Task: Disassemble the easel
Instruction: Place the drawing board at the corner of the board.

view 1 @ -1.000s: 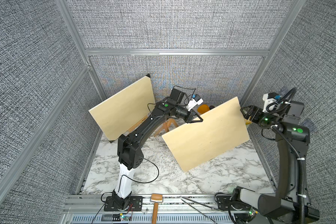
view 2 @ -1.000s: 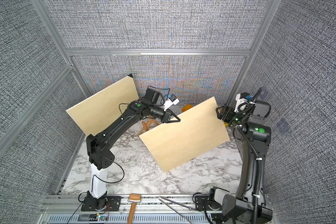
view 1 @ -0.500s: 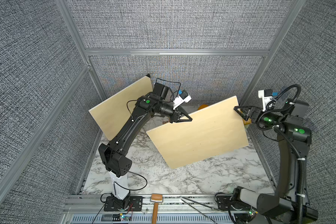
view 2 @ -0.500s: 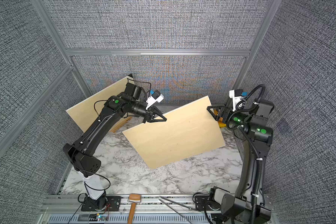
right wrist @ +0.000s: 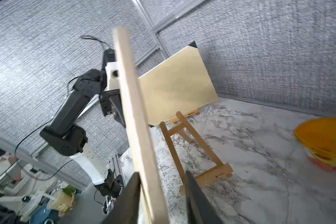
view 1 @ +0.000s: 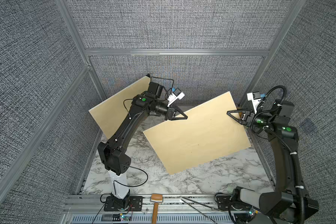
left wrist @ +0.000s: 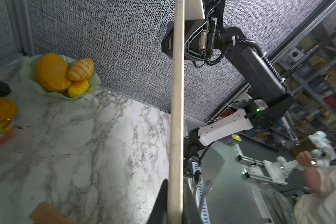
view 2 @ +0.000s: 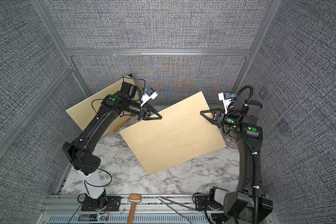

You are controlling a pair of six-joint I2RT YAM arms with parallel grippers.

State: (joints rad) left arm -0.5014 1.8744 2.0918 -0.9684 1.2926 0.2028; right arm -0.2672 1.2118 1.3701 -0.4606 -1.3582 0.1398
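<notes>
I have the tilted board's long upper edge in my left gripper, so next I take the short edge [view 1: 155, 151] across from my right gripper with my left gripper before lowering the board.
A pale wooden board [view 1: 198, 135] [view 2: 173, 135] hangs tilted above the marble table. My left gripper [view 1: 184, 117] [view 2: 159, 117] [left wrist: 175, 186] is shut on its upper left edge, and the edge [left wrist: 177, 97] runs straight out from the jaws. My right gripper [view 1: 229, 112] [view 2: 202, 112] [right wrist: 162, 172] stands astride the adjoining right edge [right wrist: 136, 116], open: one finger lies at the board and a gap shows at the other. A second board [view 1: 114, 108] [right wrist: 177, 89] leans at the back left on the wooden easel [right wrist: 184, 135] [view 2: 121, 124], which is mostly hidden in both top views.
A pale green dish of orange fruit [left wrist: 60, 75] and an orange-lidded jar [right wrist: 324, 139] stand near the back wall. A wooden mallet [view 1: 156, 203] and thin metal rods [view 1: 198, 207] lie on the front rail. Grey fabric walls close in three sides.
My left arm has swung the board's left end out to the left, toward the easel. The right gripper's jaws have narrowed round the board's right edge.
</notes>
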